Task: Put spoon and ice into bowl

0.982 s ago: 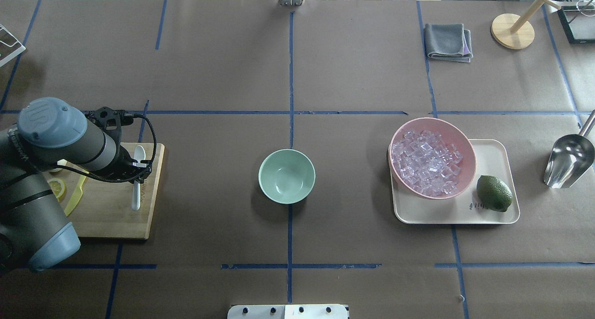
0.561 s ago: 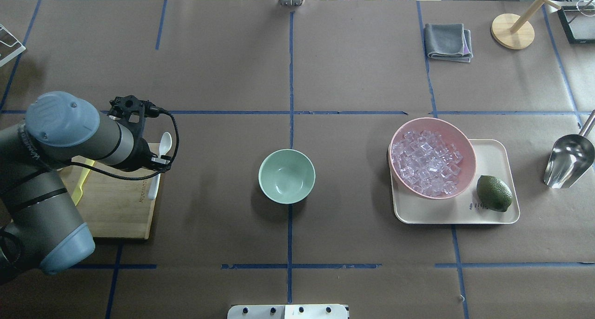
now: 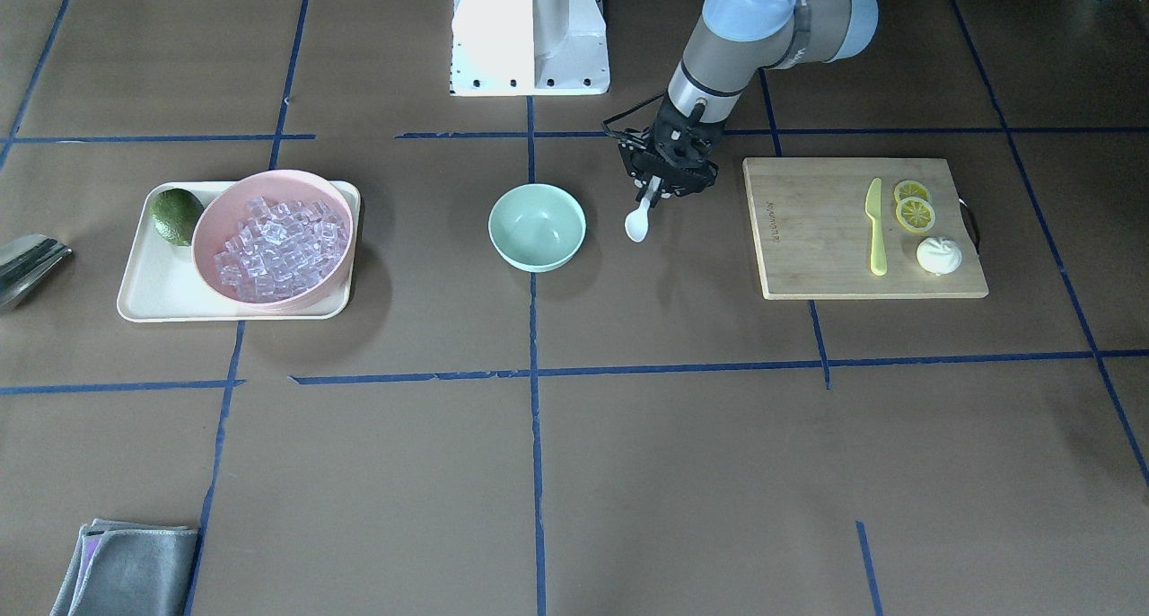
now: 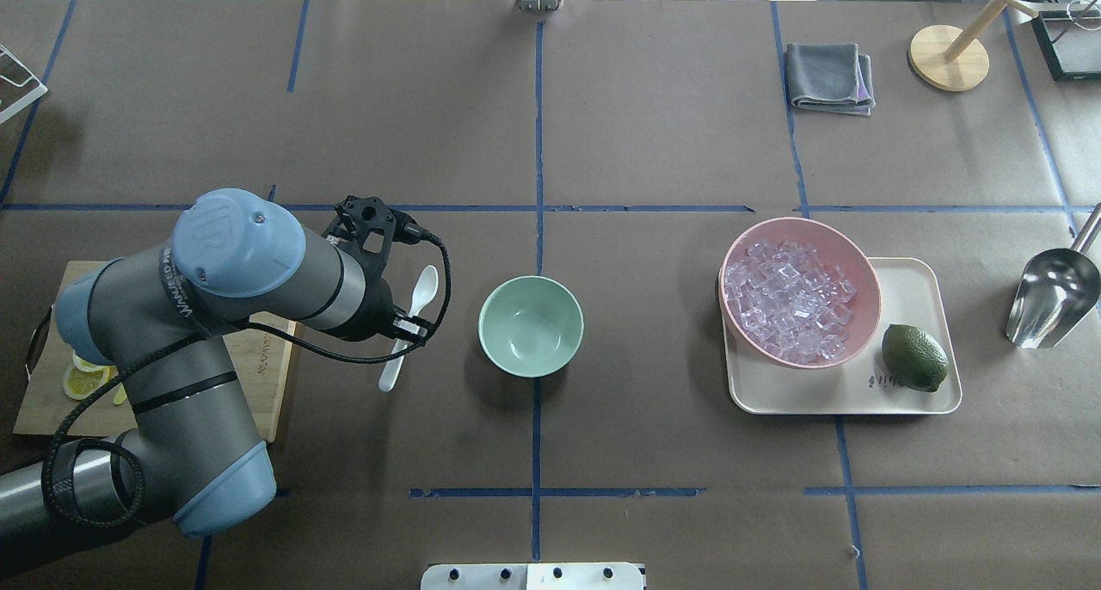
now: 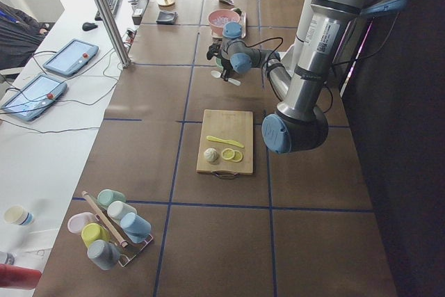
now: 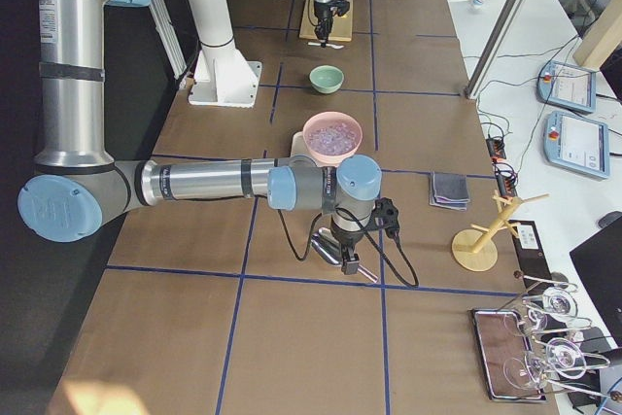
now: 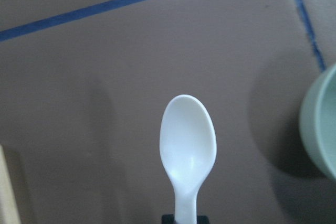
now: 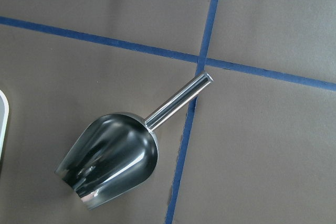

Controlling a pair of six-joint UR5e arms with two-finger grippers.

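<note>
My left gripper will release the white spoon inside the empty mint-green bowl (image 3: 545,228), scoop on the bottom. The spoon is now held above the table.
My left gripper (image 4: 406,325) is shut on the handle of the white spoon (image 4: 421,287) and holds it above the table, just left of the mint-green bowl (image 4: 531,325). The bowl holds nothing. In the front view the gripper (image 3: 660,189) and spoon (image 3: 637,226) are right of the bowl (image 3: 537,226). The left wrist view shows the spoon's scoop (image 7: 188,142) and the bowl's rim (image 7: 319,129) at the right edge. The ice (image 4: 790,302) fills a pink bowl (image 4: 864,272). My right gripper (image 6: 350,240) hovers over a metal scoop (image 8: 110,158); I cannot tell whether it is open or shut.
The pink bowl and a lime (image 4: 914,358) sit on a cream tray (image 4: 916,285). The metal scoop (image 4: 1054,298) lies right of the tray. A wooden cutting board (image 3: 808,230) holds a yellow-green knife (image 3: 875,225) and lemon slices (image 3: 914,208). A grey cloth (image 4: 830,76) lies at the far right.
My left arm has carried the spoon to the right, from over the cutting board to just beside the mint-green bowl. Nothing else has moved.
</note>
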